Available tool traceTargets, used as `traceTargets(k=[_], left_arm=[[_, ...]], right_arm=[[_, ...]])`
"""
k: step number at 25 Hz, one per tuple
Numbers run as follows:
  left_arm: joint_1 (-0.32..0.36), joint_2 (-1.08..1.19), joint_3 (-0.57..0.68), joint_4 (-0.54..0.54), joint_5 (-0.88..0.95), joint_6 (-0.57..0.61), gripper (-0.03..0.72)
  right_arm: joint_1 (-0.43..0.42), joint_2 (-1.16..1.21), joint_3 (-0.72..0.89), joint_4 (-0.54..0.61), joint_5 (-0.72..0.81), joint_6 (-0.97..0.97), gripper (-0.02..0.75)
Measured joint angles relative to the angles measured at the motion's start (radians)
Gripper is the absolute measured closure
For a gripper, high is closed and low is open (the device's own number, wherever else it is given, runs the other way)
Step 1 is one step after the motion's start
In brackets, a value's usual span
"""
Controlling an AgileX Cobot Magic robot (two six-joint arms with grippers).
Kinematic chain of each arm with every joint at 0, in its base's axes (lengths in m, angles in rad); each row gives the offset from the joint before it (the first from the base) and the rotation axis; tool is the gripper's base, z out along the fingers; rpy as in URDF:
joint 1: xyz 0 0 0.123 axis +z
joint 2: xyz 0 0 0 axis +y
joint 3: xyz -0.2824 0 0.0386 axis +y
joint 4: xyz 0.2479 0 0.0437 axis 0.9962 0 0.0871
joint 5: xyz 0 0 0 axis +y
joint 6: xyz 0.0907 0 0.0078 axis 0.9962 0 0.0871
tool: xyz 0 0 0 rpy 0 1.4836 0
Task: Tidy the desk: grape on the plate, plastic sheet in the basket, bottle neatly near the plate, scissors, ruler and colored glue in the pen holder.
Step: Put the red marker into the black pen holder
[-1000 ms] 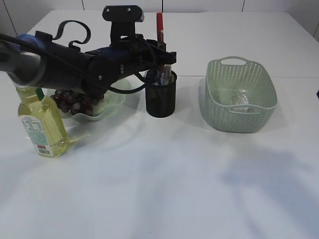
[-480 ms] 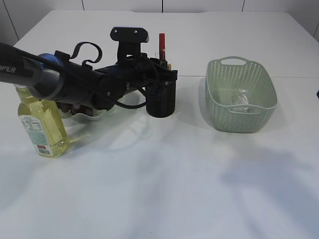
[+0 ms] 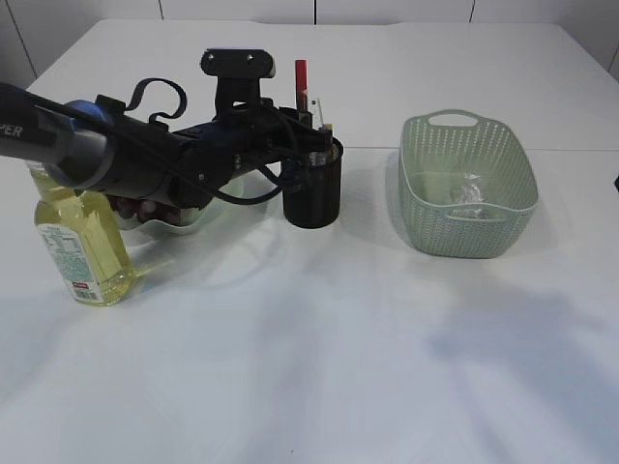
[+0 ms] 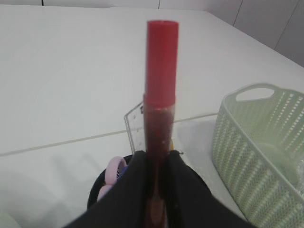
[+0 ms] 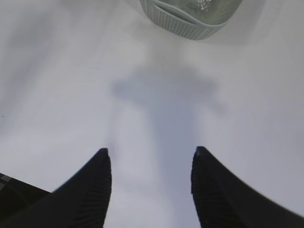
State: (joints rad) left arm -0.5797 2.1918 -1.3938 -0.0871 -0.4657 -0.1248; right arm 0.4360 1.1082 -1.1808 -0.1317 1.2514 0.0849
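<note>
The left gripper I have will release the colored glue inside the black pen holder [image 3: 315, 148] [image 4: 168, 199], in front of the clear ruler.
My left gripper [image 4: 159, 159] is shut on the colored glue [image 4: 161, 71], a red-capped tube held upright right over the black pen holder [image 3: 311, 196]. The fingers hide the tube's lower end. Pink-handled scissors [image 4: 113, 172] and a clear ruler [image 4: 135, 127] stand in the holder. The bottle [image 3: 81, 246] of yellow liquid stands at the left, in front of the pale green plate [image 3: 189, 220]. My left arm covers most of the plate and the grape on it. The crumpled plastic sheet [image 3: 469, 193] lies in the green basket [image 3: 464, 227]. My right gripper [image 5: 149, 156] is open above bare table.
The basket's rim [image 5: 183, 21] shows at the top of the right wrist view, ahead of the right gripper. In the left wrist view the basket [image 4: 259, 142] stands just right of the pen holder. White tabletop stretches across the front.
My left gripper has come down with the glue toward the pen holder and shifted slightly left, still gripping it. The right gripper has not moved.
</note>
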Motion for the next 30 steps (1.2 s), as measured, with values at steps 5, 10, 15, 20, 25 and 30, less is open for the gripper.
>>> traceTargets(k=[5, 10, 15, 20, 25, 30], left_arm=[[0.000, 0.000, 0.000, 0.000, -0.001, 0.000, 0.610], [0.000, 0.002, -0.007, 0.000, 0.002, 0.000, 0.606], [0.000, 0.028, -0.087, 0.002, 0.044, 0.000, 0.602], [0.000, 0.051, -0.115, 0.002, 0.060, 0.000, 0.599], [0.000, 0.051, -0.117, 0.000, 0.088, 0.000, 0.596], [-0.008, 0.051, -0.117, 0.000, 0.134, 0.000, 0.595]], right_arm=[[0.000, 0.000, 0.000, 0.000, 0.000, 0.000, 0.307], [0.000, 0.000, 0.000, 0.000, 0.000, 0.000, 0.307], [0.000, 0.000, 0.000, 0.000, 0.000, -0.002, 0.307], [0.000, 0.000, 0.000, 0.000, 0.000, -0.002, 0.307], [0.000, 0.000, 0.000, 0.000, 0.000, -0.002, 0.307], [0.000, 0.000, 0.000, -0.003, 0.000, -0.004, 0.307]])
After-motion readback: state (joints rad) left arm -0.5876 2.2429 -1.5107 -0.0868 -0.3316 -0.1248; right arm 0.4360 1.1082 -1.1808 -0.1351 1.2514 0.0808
